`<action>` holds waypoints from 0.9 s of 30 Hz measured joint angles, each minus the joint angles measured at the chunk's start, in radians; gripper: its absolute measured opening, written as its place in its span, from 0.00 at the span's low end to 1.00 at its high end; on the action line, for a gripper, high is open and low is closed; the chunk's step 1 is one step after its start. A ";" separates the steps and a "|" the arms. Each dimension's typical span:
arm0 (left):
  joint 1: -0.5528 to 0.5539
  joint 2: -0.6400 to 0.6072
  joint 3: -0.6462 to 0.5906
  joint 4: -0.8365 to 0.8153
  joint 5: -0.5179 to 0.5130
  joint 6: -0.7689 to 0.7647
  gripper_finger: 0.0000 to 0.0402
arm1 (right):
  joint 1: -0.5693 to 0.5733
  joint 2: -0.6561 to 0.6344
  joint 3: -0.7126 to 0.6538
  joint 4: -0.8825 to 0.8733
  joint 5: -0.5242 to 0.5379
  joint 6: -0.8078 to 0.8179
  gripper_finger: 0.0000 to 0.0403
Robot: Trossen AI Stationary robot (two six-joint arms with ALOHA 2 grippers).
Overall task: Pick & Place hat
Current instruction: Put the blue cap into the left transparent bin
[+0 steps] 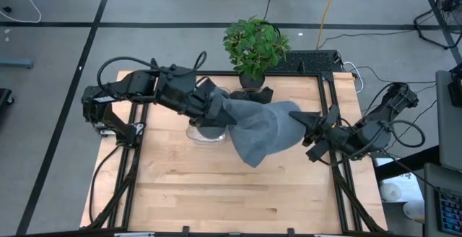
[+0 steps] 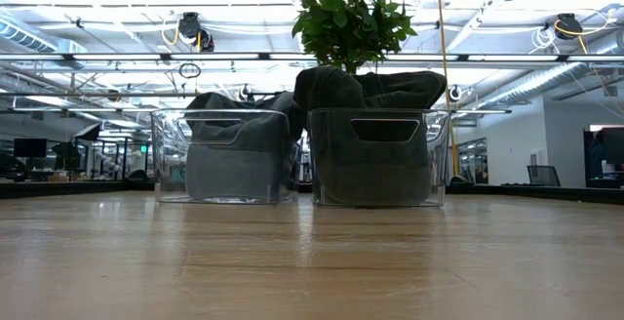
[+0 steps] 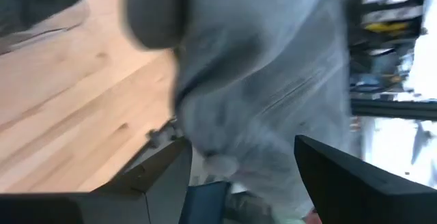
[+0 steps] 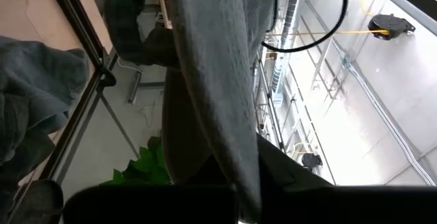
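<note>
The grey hat's cloth lies loose between the open fingers of the robot's left gripper, so they should pinch the hat's end (image 1: 231, 110) above the clear bin before the right gripper opens.
A grey knit hat (image 1: 263, 128) hangs in the air over the middle of the table, spread between my two grippers. My left gripper (image 1: 220, 113) is at its left end, above a clear bin (image 1: 204, 133). My right gripper (image 1: 302, 118) is at its right end. Only the right is shut on the hat; the left is open. The left wrist view shows grey cloth (image 3: 259, 80) filling the gap between my fingers. In the right wrist view the cloth (image 4: 212, 67) runs as a band away from my fingers. The low view shows neither the grippers nor the held hat. My left gripper is open at the hat's left end (image 3: 232, 162), not yet holding it, cloth lying between its two fingers (image 3: 160, 176); it comes slanting down from the table's left. The hat is lifted clear. My right gripper pinches the hat's right end (image 4: 235, 159), coming from the table's right, with the cloth drawn out away from it toward the left gripper.
Two clear bins stand at the far side of the table, the left bin (image 2: 224, 154) and the right bin (image 2: 378, 154), each holding dark grey hats. A potted plant (image 1: 254, 45) stands at the far edge. Black frame rails (image 1: 339, 186) border the wooden table; bare wood lies toward the near edge.
</note>
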 joint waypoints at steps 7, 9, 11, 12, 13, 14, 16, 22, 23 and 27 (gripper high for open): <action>0.029 0.000 0.000 0.051 0.000 -0.022 0.64 | 0.000 0.001 0.000 -0.001 0.000 -0.004 0.00; 0.033 0.000 0.000 0.057 -0.001 -0.024 0.63 | -0.001 -0.001 0.000 -0.001 0.000 -0.004 0.00; 0.033 0.000 0.000 0.095 0.009 -0.015 0.61 | -0.001 -0.003 0.000 0.000 0.000 -0.005 0.00; 0.035 0.000 0.000 0.110 0.015 -0.012 0.60 | -0.001 -0.003 0.000 0.000 -0.001 -0.008 0.00; 0.038 0.000 0.000 0.120 0.024 -0.012 0.58 | -0.001 -0.001 0.000 0.000 -0.001 -0.011 0.00; 0.040 0.000 0.000 0.127 0.032 -0.011 0.55 | -0.002 0.000 0.000 0.001 -0.002 -0.011 0.00; 0.050 0.000 0.000 0.124 0.039 -0.008 0.49 | -0.009 0.003 0.000 0.001 -0.003 -0.011 0.00; 0.073 0.000 0.000 0.126 0.043 0.017 0.22 | -0.012 0.004 0.000 0.002 -0.004 -0.009 0.00; 0.077 0.000 0.000 0.126 0.052 0.025 0.17 | -0.012 0.004 0.000 0.002 -0.007 -0.009 0.00; 0.077 0.000 0.000 0.126 0.083 0.058 0.03 | -0.012 0.004 0.000 0.002 -0.025 -0.007 0.00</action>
